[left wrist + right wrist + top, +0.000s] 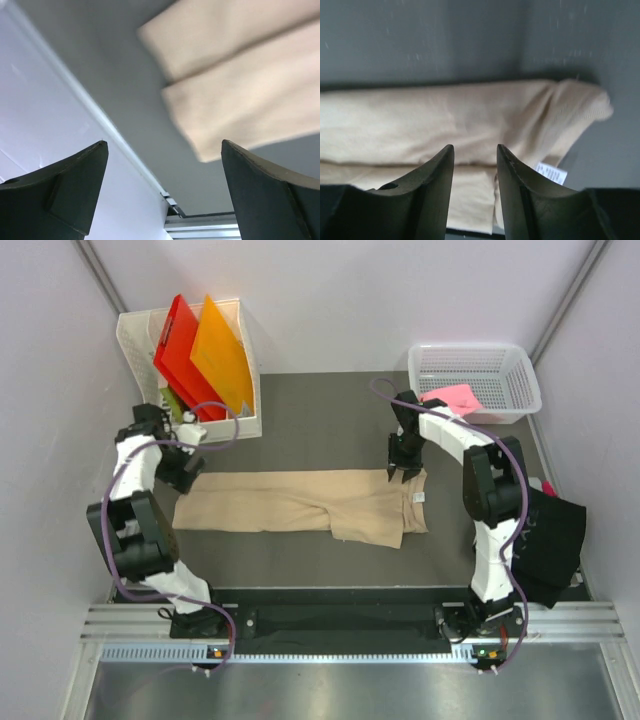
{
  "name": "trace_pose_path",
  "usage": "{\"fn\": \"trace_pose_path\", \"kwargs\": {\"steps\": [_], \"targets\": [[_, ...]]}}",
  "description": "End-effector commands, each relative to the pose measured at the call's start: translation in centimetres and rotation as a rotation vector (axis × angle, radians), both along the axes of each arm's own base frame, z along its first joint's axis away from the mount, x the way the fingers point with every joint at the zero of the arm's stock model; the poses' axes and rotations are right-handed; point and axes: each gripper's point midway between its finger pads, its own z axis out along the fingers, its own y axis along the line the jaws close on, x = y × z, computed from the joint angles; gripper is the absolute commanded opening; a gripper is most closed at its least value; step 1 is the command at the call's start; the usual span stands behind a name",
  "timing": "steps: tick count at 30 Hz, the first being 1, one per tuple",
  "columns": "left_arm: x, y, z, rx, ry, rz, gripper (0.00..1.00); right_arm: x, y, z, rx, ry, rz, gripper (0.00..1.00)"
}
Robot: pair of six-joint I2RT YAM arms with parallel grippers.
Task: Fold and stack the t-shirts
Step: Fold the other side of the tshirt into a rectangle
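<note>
The robot's right gripper should next close on the near corner [400,543] [490,230] of the tan t-shirt's flap, at the end that has the white neck label.
The tan t-shirt [300,502] lies across the dark mat as a long folded strip, its white neck label [420,497] at the right end. My left gripper [188,472] hovers just above the strip's left end, jaws wide open and empty; in the left wrist view [165,150] the tan t-shirt [240,90] lies beyond the fingertips. My right gripper [403,472] is over the collar end, open with a narrow empty gap [475,150]; the tan t-shirt [445,125] and label [551,173] lie below it. A pink t-shirt [455,398] hangs on the basket rim. A black t-shirt [552,538] lies at the right edge.
A white bin [240,340] at the back left holds stiff red [178,345] and orange [222,358] sheets. A white mesh basket [490,375] stands at the back right. Walls close in on both sides; a metal rail [330,625] runs along the front.
</note>
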Motion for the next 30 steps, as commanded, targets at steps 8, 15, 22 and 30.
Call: {"fn": "trace_pose_path", "kwargs": {"steps": [8,15,22,30], "targets": [[-5.6,-10.3,-1.3,-0.13,0.065,-0.209,0.99,-0.3,-0.9,6.3,0.003,-0.163,0.031,0.41],[-4.1,-10.7,-3.6,-0.146,0.077,-0.182,0.99,-5.4,2.3,5.6,0.112,-0.11,0.078,0.39],[-4.3,-8.4,-6.7,-0.068,0.121,-0.141,0.99,-8.2,5.0,2.7,0.142,-0.025,0.141,0.37],[-6.5,-7.7,-8.3,-0.062,0.151,-0.124,0.99,-5.9,4.7,0.1,0.086,0.004,0.137,0.35]]}}
